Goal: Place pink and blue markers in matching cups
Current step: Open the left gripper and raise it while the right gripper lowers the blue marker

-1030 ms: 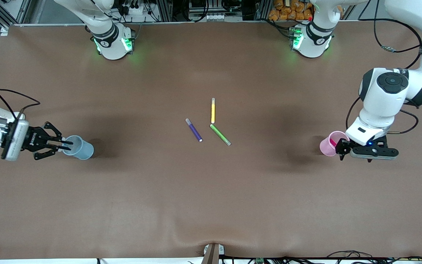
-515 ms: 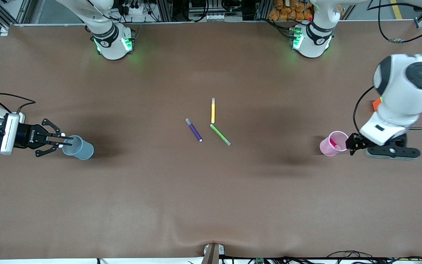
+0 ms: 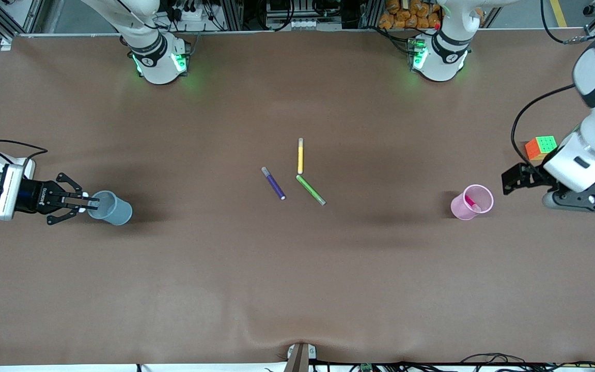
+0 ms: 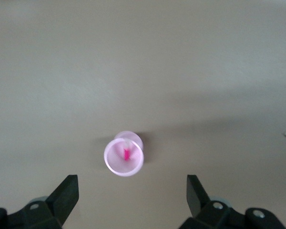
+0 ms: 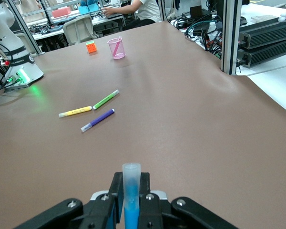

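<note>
Next, I let go of the blue marker with my right gripper once it is inside the light blue cup (image 3: 110, 208) that sits just below the fingers.
The pink marker (image 3: 471, 202) stands inside the pale pink cup (image 3: 457, 209) toward the left arm's end of the table. In the left wrist view the pink marker (image 4: 127, 154) shows as a magenta spot in the pink cup (image 4: 113, 167). My left gripper (image 3: 510, 181) hangs open and empty beside that cup, apart from it; seen from the wrist, the left gripper (image 4: 132, 187) has its jaws spread wide. My right gripper (image 3: 87, 202) lies level, shut on the blue marker (image 5: 131, 191), with its tip at the rim of the light blue cup (image 3: 119, 213).
A yellow pen (image 3: 300, 156), a green pen (image 3: 310, 189) and a dark purple pen (image 3: 273, 183) lie together at mid-table. A colour cube (image 3: 541, 147) sits beside the left gripper, farther from the front camera than the pink cup.
The left arm has drawn back from the pink cup toward its end of the table, uncovering the colour cube. The right gripper with the blue marker has stayed at the rim of the blue cup.
</note>
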